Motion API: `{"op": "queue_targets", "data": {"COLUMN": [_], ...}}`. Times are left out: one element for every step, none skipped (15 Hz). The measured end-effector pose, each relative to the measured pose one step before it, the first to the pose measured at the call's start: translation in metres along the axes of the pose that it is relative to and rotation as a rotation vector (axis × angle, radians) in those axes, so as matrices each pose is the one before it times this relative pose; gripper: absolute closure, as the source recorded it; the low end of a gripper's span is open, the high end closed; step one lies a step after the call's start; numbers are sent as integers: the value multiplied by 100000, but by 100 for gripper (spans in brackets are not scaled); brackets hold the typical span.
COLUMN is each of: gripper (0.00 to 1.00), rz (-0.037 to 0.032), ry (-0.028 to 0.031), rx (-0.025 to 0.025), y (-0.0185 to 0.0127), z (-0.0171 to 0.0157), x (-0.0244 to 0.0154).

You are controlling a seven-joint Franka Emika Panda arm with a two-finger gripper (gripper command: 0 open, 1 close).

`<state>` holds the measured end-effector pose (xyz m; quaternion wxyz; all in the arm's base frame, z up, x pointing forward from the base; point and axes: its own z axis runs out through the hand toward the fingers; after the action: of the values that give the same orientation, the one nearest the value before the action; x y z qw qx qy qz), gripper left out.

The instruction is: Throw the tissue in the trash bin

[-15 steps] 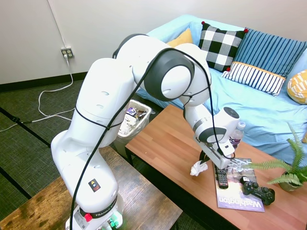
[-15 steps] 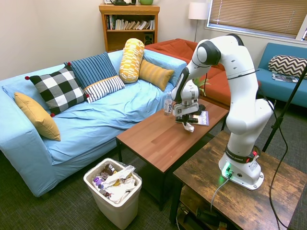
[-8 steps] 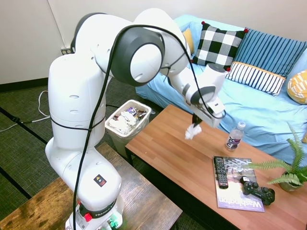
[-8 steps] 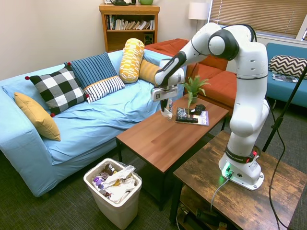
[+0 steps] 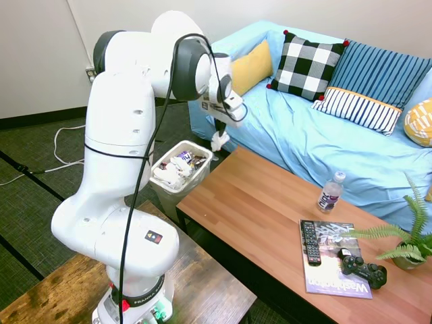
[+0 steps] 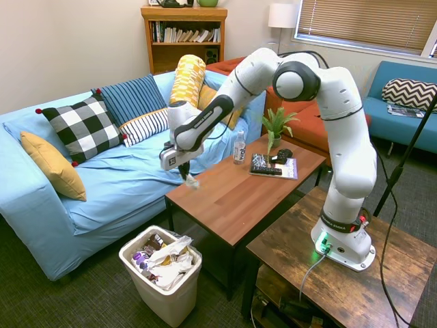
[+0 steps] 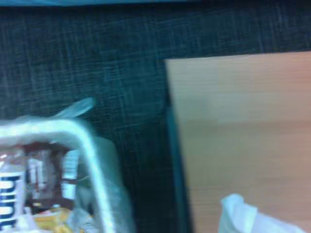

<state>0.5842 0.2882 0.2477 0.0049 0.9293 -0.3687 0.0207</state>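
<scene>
My gripper will release the tissue in the trash bin (image 5: 187,163) (image 7: 37,197), between the purple-labelled bottle and the brown wrapper. The tissue still hovers over the coffee table's corner.
The tissue (image 5: 217,140), a small crumpled white wad, hangs in the air from my gripper (image 5: 217,133), which is shut on it. It hovers over the near corner of the wooden coffee table (image 5: 270,216), just beside the trash bin (image 5: 177,170). In the second exterior view the tissue (image 6: 192,182) dangles below the gripper (image 6: 186,175) above the table's corner, and the trash bin (image 6: 162,273) stands on the floor below and in front. The wrist view shows the tissue (image 7: 252,216), the bin's lined rim (image 7: 90,141) and the table edge.
The bin holds wrappers and crumpled papers. A water bottle (image 5: 329,194), a magazine (image 5: 331,260) with a remote (image 5: 310,243) and a game controller (image 5: 363,266), and a fern (image 5: 408,239) sit on the table. A blue sofa (image 5: 324,128) with pillows runs behind it.
My gripper has carried the tissue from the magazine end of the table across to the corner nearest the bin, lifting it clear of the tabletop.
</scene>
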Motion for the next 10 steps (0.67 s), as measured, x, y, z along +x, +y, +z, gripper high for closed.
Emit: {"op": "queue_targets", "data": {"gripper": [100, 100, 100, 100, 100, 100, 100, 0, 0, 0], "rz": [-2096, -1942, -1756, -1449, -1402, -1277, -747, -458, -339, -10], "ry": [36, -337, -686, -788, -993, -1405, -1353, -1131, -815, -529], "rx": [-29, -164, -275, -165, 50, -52, -166, -432, -891, -1021], "y": [-2155, -1855, -1625, -1247, -1057, -922, -696, -555, -379, -236], "z": [395, 640, 936, 1134, 1129, 1248, 973, 838, 778, 665], "x": [-2643, -2434, -2157, -1670, -1322, -1192, -888, -670, -483, -157]}}
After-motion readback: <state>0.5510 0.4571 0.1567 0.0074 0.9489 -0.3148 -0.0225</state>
